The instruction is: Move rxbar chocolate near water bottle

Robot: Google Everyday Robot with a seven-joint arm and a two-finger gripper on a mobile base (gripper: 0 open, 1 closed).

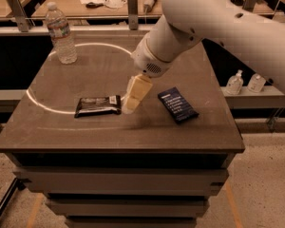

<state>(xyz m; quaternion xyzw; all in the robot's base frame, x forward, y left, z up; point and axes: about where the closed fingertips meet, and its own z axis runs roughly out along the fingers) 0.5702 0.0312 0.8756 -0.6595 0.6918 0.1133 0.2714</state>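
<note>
The rxbar chocolate's white-patched end (110, 104) is the one nearer the dark blue bar wrapper. My gripper moves there next and closes on it.
The rxbar chocolate (98, 106), a flat black wrapper with a white patch at its right end, lies on the dark table (85, 132) left of centre. The water bottle (61, 33), clear with a white cap and a white-red label, stands upright at the table's back left corner. My gripper (129, 106) hangs from the white arm and points down. Its tip is just right of the bar's white end, close to the tabletop. Nothing is held in it.
A dark blue bar wrapper (177, 104) lies right of the gripper. A pale ring of light (85, 46) runs across the tabletop. Two small clear pump bottles (235, 82) stand on a shelf to the right. A cluttered wooden bench is behind the table.
</note>
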